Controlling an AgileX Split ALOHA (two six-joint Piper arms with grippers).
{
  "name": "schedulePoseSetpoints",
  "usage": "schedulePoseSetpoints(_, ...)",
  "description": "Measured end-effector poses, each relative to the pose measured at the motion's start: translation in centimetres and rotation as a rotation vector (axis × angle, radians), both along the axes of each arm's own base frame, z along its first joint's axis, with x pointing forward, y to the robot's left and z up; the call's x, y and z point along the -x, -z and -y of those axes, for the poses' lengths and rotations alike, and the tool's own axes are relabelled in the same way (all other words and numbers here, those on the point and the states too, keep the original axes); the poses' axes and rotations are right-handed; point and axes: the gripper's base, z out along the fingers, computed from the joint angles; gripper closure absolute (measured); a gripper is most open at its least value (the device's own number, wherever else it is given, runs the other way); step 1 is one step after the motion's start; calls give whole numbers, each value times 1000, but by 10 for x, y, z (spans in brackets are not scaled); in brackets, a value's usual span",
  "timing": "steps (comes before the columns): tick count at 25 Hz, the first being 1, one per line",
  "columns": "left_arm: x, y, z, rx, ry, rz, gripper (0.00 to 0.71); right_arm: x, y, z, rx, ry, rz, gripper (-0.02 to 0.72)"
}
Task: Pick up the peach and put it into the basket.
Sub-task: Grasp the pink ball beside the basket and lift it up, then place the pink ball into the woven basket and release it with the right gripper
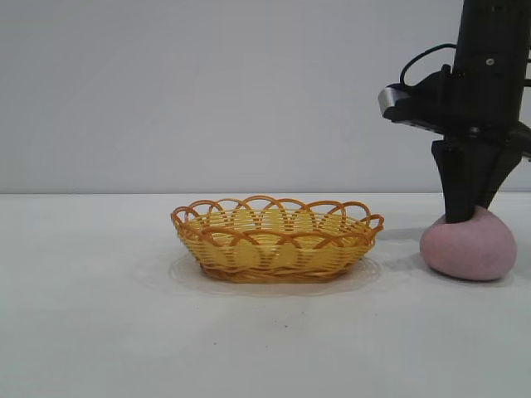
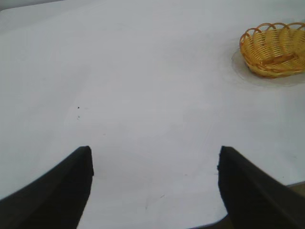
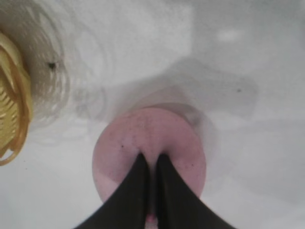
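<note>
My right gripper is holding the peach. It will let go of the peach in the middle of the yellow wicker basket [image 1: 289, 224], inside the basket's looped rim.
The mauve-pink peach [image 1: 470, 246] rests on the white table at the right, a little apart from the yellow wicker basket [image 1: 278, 242] at the middle. My right gripper [image 1: 462, 217] comes straight down onto the peach's top. In the right wrist view its black fingers [image 3: 133, 191] are drawn close together on a narrow ridge of the peach [image 3: 147, 131], with the right gripper [image 3: 151, 160] over its middle. The basket's rim [image 3: 12, 109] shows at that view's edge. My left gripper [image 2: 155, 157] is open and empty over bare table, far from the basket [image 2: 274, 50].
The white table [image 1: 99, 315] runs wide around the basket, with a plain grey wall behind. The table's near edge shows past the left gripper's finger [image 2: 257, 191]. The basket is empty inside.
</note>
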Motion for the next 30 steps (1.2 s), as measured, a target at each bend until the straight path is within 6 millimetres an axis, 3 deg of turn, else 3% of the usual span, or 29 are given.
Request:
schedulePoseSetpoints(3,0,0,0,0,0,0,227,-4,-22,0,-2,-8,67,703)
schedulePoseSetpoints(9,0,0,0,0,0,0,227,-9,-84,-5,-78,5,243,703)
schedulePoseSetpoints(13,0,0,0,0,0,0,227,0,-106,-22,-112,-33,290,703)
schedulePoseSetpoints(19,0,0,0,0,0,0,227,22,-107,-73,-137,-169,277,703)
schedulePoseSetpoints(24,0,0,0,0,0,0,227,38,-89,-114,-138,-275,227,703)
schedulePoseSetpoints(30,0,0,0,1,1,0,227,32,-52,-126,-112,-288,159,703)
